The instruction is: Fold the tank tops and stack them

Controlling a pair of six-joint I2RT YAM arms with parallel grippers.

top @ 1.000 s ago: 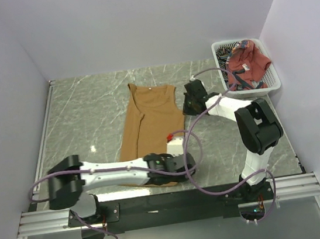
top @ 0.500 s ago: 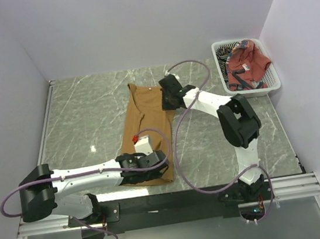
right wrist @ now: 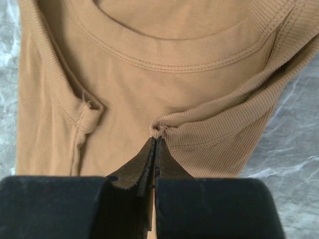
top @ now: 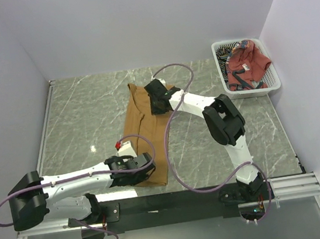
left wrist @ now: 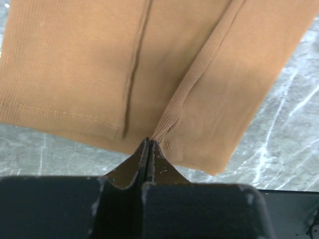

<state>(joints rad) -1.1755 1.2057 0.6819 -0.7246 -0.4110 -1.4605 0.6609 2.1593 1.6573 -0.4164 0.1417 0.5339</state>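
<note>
Next, my left gripper should pull the corner it already holds in toward the opposite side [left wrist: 117,131], because a gap at the tan tank top's hem parts its folded sides.
The mustard-tan tank top [top: 144,130] lies lengthwise on the marble table, its right side drawn over to its middle, beside the folded-in left side. My left gripper [top: 150,169] [left wrist: 148,141] is shut on a pinched fold of the tan cloth [left wrist: 189,84] at the bottom hem. My right gripper [top: 156,102] [right wrist: 157,139] is shut on the ribbed armhole edge below the neckline [right wrist: 174,55]. The brick-red tank top [top: 247,64] lies crumpled in the basket, on top of the striped one [top: 228,48].
The white mesh basket [top: 219,46] stands at the table's far right corner. White walls close in the left, back and right. A black rail [top: 176,201] carries both arm bases along the near edge. Purple cables loop over the cloth.
Both grippers have moved left, pulling the tan top's right edge over its middle. The top now looks narrower. The left arm's elbow has swung further left.
</note>
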